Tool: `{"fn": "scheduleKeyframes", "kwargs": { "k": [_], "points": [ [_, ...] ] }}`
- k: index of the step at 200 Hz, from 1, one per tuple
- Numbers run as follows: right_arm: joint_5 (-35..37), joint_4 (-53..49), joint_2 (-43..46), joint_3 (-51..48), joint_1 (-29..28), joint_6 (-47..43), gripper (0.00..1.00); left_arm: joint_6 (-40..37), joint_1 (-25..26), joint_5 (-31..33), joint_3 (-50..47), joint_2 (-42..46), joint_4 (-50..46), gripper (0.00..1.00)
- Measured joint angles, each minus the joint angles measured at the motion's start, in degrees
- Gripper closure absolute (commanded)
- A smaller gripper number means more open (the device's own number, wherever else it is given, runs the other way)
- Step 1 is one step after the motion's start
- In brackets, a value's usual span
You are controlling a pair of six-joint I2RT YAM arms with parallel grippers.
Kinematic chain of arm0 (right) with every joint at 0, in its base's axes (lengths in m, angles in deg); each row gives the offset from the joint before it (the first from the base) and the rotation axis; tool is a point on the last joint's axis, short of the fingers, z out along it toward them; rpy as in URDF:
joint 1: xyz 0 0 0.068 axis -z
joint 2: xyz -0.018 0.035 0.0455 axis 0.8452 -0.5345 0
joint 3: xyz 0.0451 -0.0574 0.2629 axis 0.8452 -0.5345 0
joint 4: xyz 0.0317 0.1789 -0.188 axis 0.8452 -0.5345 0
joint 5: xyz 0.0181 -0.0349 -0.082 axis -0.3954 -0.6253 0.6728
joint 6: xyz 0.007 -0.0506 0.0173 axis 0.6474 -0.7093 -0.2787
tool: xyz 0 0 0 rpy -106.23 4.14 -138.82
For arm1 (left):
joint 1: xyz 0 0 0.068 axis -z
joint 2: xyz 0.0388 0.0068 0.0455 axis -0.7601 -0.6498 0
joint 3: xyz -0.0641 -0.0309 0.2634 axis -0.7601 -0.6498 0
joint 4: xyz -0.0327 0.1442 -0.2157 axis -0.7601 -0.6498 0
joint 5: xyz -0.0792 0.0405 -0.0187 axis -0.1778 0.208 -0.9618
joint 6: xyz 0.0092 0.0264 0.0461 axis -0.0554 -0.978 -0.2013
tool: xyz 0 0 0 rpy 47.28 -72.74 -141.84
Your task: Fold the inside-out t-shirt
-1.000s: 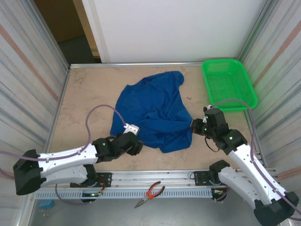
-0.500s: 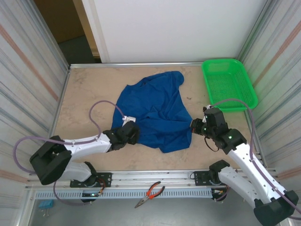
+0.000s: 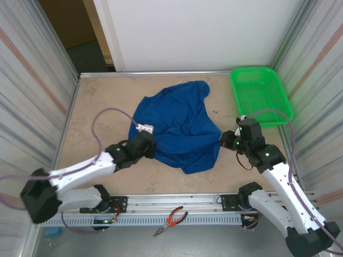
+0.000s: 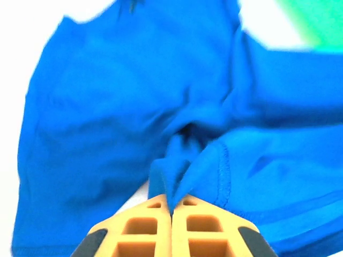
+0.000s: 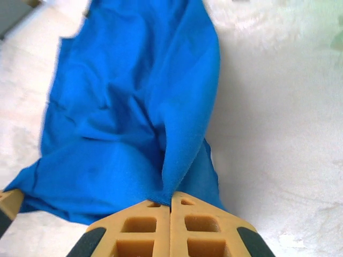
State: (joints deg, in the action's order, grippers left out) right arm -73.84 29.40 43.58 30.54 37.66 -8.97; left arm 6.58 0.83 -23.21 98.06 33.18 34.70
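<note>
The left gripper will release the pinched fold on the table (image 3: 127, 160) just outside the t-shirt's near corner, away from the basket.
The inside-out t-shirt (image 3: 174, 128) is a crumpled royal-blue heap in the middle of the table. My left gripper (image 3: 151, 146) sits at its near left edge, shut on a pinched fold of the t-shirt (image 4: 177, 176) beside a stitched hem. My right gripper (image 3: 222, 142) is at the cloth's right edge, shut on a ridge of the t-shirt (image 5: 182, 155) that rises from between its orange fingers (image 5: 144, 225). In the right wrist view the shirt spreads away to the upper left over the pale table.
A green mesh basket (image 3: 261, 96) stands at the back right corner, also a green blur (image 4: 316, 21) in the left wrist view. Red-handled pliers (image 3: 170, 219) lie on the rail in front of the table. Metal walls close in both sides.
My left gripper moved in onto the shirt's near left edge and closed on a fold of cloth. The right gripper stayed shut on the right edge, shifting slightly back.
</note>
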Motion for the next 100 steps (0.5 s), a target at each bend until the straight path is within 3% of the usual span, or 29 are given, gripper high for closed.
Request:
{"fn": "scheduleKeyframes", "kwargs": {
  "k": [19,45,73,100],
  "points": [
    [-1.25,-0.37,-0.63,8.63,0.28,-0.04,1.00,1.20,-1.97,-0.59,10.21,5.57,-4.55,1.00],
    [-1.84,0.09,-4.79,19.87,0.52,-1.77,1.00,0.31,-8.96,-3.32,23.12,5.42,-8.17,1.00],
    [-3.52,3.50,-13.14,26.34,3.17,-3.91,1.00,-2.19,-22.56,-11.39,31.21,-1.79,-8.28,1.00],
    [-8.44,8.07,-26.91,30.82,8.46,-4.33,1.00,-3.63,-35.54,-22.23,35.58,-15.13,-7.10,1.00]
  ]
}}
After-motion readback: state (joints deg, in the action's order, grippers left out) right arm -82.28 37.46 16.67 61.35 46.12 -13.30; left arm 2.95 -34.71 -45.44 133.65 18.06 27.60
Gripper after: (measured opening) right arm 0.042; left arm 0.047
